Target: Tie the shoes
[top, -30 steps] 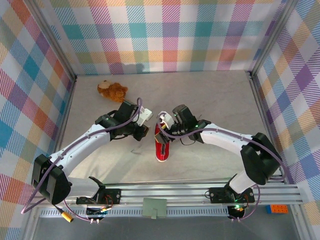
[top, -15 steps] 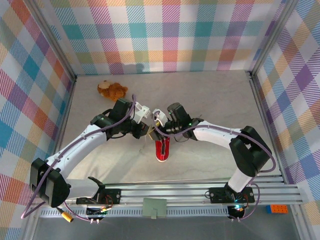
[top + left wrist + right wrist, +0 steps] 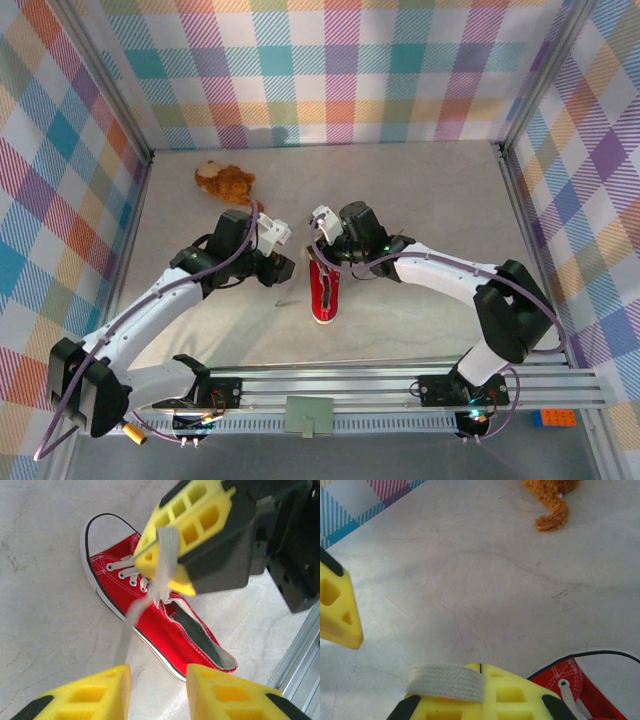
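Next, my left gripper takes that fold (image 3: 165,572) in the lace lying over my right gripper's finger, before my right gripper brings the other lace around it.
The red shoe (image 3: 323,293) lies on the table, its toe pointing away from the arm bases. In the left wrist view the shoe (image 3: 150,612) is open-topped, with white laces through the eyelets. My right gripper (image 3: 319,244) hovers over the toe end, shut on a flat white lace (image 3: 445,682) that drapes over its left finger. That lace (image 3: 164,555) runs from the right gripper (image 3: 167,562) down toward my left gripper (image 3: 157,692). The left gripper (image 3: 284,268) is open, just left of the shoe, with bare table between its fingers (image 3: 85,695).
A brown plush toy (image 3: 224,180) lies at the back left, just behind the left arm, and its tail (image 3: 552,510) is in the right wrist view. Plaid walls (image 3: 70,180) enclose the table. An aluminium rail (image 3: 400,385) runs along the near edge.
The right gripper has shut on the lace. The left gripper has opened, let go, and backed off a little to the left of the shoe.
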Controlling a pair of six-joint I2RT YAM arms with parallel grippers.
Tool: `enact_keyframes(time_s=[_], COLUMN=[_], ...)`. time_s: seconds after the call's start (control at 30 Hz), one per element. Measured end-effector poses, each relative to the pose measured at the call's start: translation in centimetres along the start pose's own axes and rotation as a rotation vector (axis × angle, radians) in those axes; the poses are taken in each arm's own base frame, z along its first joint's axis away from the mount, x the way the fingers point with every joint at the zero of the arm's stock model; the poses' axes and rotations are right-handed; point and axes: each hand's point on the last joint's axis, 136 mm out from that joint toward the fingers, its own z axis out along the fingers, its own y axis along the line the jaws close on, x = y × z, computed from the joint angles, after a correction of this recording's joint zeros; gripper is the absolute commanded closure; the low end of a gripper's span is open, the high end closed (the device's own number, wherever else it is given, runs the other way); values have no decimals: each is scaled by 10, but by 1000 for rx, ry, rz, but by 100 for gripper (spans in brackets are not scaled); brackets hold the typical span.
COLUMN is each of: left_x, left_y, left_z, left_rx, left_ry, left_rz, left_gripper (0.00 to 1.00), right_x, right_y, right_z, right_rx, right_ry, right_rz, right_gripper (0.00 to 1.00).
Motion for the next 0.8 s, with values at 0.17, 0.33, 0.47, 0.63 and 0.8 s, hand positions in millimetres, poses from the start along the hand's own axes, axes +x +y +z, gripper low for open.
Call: enact_keyframes(time_s=[0.17,0.33,0.47,0.63,0.8], left_x=[-5,-17,-25,-29,-23], left_y=[-7,-15,-16,-13,-12], left_z=[-5,-1,6,22,35], left_rx=[35,88,109,126,149], left_ry=[-110,-193,-227,-230,-202], left_rz=[62,104,122,131,139], left_gripper=[60,60,60,61,61], right_x=[5,6,9,11,14], right_y=[-3,-3,-2,0,2], right_z=[-1,-1,-2,-4,-5], right_rx=[22,21,17,9,-5], right_ry=[20,24,37,48,60], right_rz=[29,45,48,34,26], right_gripper=[100,100,100,100,100])
